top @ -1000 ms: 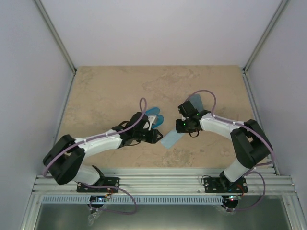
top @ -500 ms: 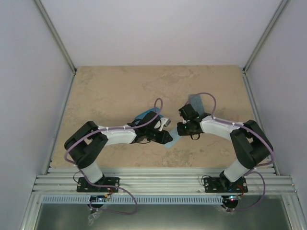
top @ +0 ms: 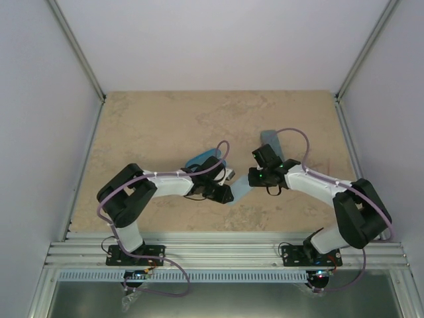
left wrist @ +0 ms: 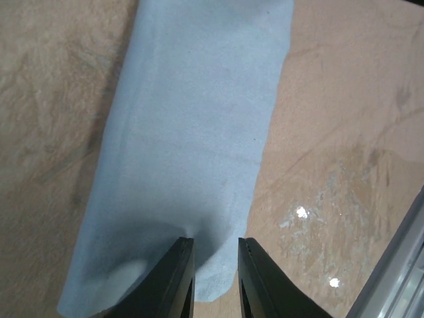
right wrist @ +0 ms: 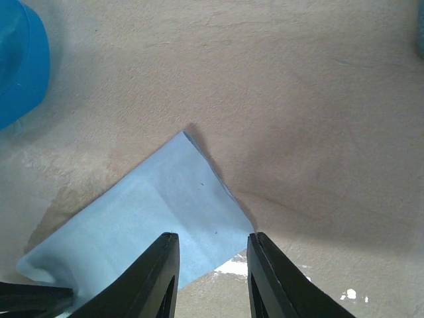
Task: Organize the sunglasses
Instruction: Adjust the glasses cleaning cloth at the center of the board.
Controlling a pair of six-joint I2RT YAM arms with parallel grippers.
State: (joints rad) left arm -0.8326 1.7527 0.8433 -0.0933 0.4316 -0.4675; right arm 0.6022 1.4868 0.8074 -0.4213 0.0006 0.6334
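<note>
Next, I open my left gripper, whose fingers meet the light blue cloth's long side, then turn it and pinch the near short end (left wrist: 93, 301) opposite my right gripper.
No sunglasses show in any view. A light blue cloth (top: 240, 191) lies flat on the table between my two grippers. My left gripper (top: 226, 193) points down over the cloth's (left wrist: 199, 132) near rounded end. Its jaws stand a narrow gap apart, and the cloth puckers a little at the left fingertip (left wrist: 182, 246). My right gripper (top: 254, 177) hovers over the opposite corner of the cloth (right wrist: 152, 218). It (right wrist: 212, 237) is open, with nothing between the fingers. The left gripper's fingertip (right wrist: 33, 295) shows at the bottom left of the right wrist view.
A glossy blue oval case (top: 201, 159) lies just behind the left wrist and shows again (right wrist: 20, 66) at the right wrist view's left edge. A grey-blue rectangular case (top: 270, 139) lies behind the right gripper. A metal rail (left wrist: 397, 278) borders the table's near edge.
My left arm folded in and carried its gripper right, off the blue case and onto the cloth's end. Both grippers' jaws narrowed. The right arm shifted slightly right.
</note>
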